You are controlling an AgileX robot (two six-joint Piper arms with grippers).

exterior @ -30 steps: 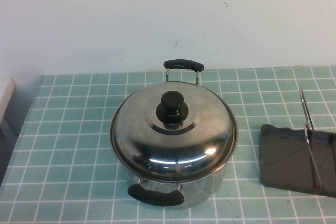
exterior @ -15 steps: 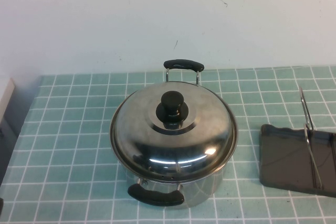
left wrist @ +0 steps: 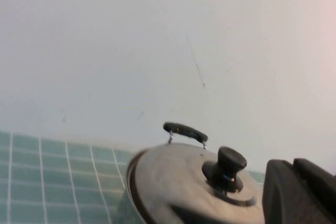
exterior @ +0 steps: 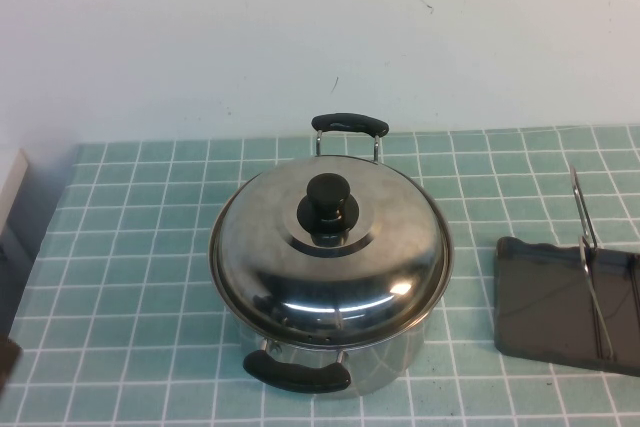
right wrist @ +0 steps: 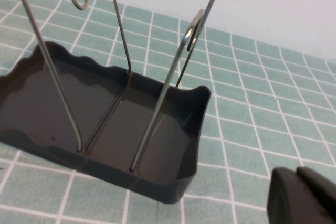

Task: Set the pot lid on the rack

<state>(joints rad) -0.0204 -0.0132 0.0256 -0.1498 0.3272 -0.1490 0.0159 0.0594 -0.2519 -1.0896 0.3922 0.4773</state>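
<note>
The steel pot lid has a black knob [exterior: 328, 197] [left wrist: 231, 162], which my left gripper should go to next and close on.
The pot lid [exterior: 330, 247], shiny steel with a black knob [exterior: 329, 205], lies on the steel pot [exterior: 340, 362] at the middle of the tiled table. It also shows in the left wrist view [left wrist: 173, 182]. My left gripper [left wrist: 299, 192] is beside the lid, apart from its knob [left wrist: 226, 166], and only just shows at the high view's lower left edge [exterior: 5, 365]. The rack [exterior: 560, 307], a dark grey tray with upright wire loops [exterior: 585, 247], stands at the right edge. My right gripper [right wrist: 302, 198] hovers close beside the rack [right wrist: 105, 124] and is out of the high view.
The pot has black handles at the back [exterior: 349, 125] and the front [exterior: 297, 374]. A white wall [exterior: 320, 27] stands behind the table. Green tiles [exterior: 130, 247] lie bare left of the pot, and the table's left edge [exterior: 40, 217] drops off.
A dark part of my left arm has come into the high view at the lower left edge. The pot, lid and rack have not moved.
</note>
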